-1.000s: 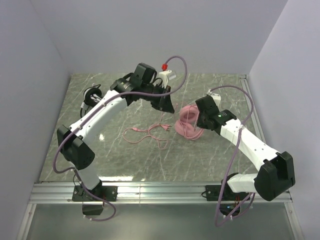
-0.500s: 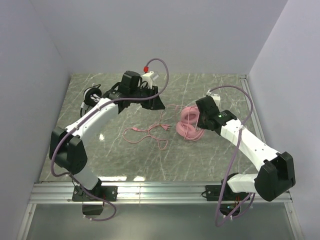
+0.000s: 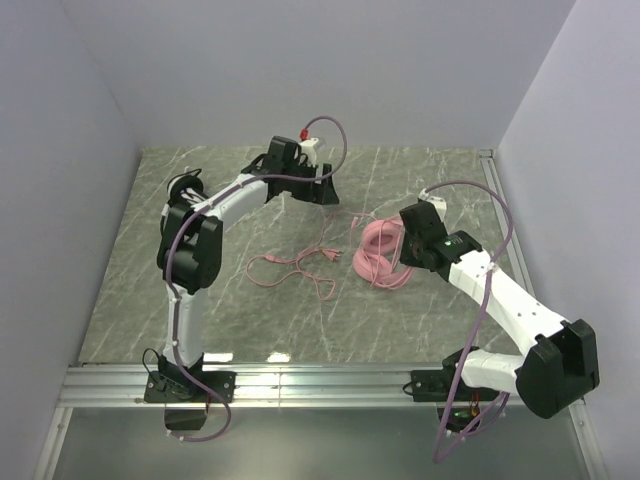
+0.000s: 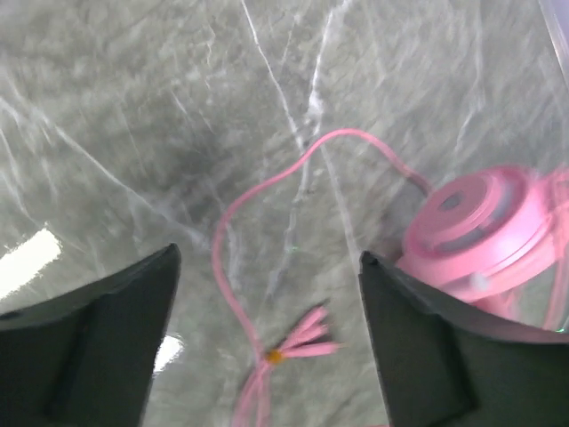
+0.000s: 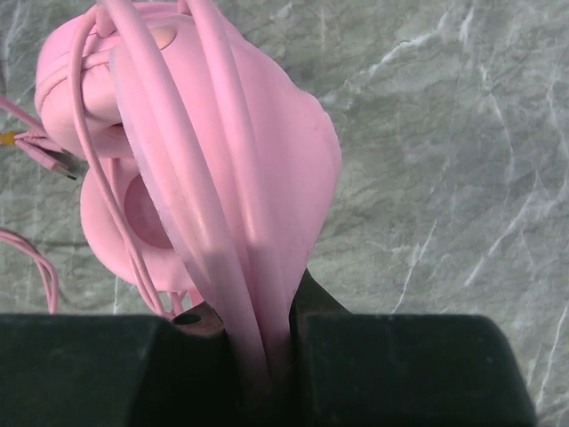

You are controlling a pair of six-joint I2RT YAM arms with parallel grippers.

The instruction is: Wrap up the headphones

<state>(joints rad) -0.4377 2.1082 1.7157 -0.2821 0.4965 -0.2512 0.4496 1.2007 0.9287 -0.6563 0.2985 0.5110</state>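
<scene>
Next, my left gripper grabs the loose curve of the pink cable (image 3: 334,213) (image 4: 265,185), between the pink earcup and the orange tie.
The pink headphones (image 3: 378,250) stand on edge at centre right, and my right gripper (image 3: 398,252) is shut on their headband (image 5: 267,151), with a few cable turns lying along it. The rest of the pink cable (image 3: 295,265) trails loose over the table to the left, one stretch bundled with an orange tie (image 4: 276,356). My left gripper (image 3: 328,190) hovers open above the far middle of the table, nothing between its fingers (image 4: 98,329); below it I see a cable loop (image 4: 267,187) and a pink earcup (image 4: 480,222). The black-and-white headphones (image 3: 183,190) sit far left, partly hidden by the left arm.
Grey walls close in the marble table (image 3: 200,300) at the back and both sides. An aluminium rail (image 3: 320,380) runs along the near edge, with both arm bases bolted to it. The arms' purple hoses arch over the table.
My left gripper has opened wide and drawn back toward the far side, with the pink cable no longer in it. The right gripper has shifted slightly nearer, still holding the pink headset.
</scene>
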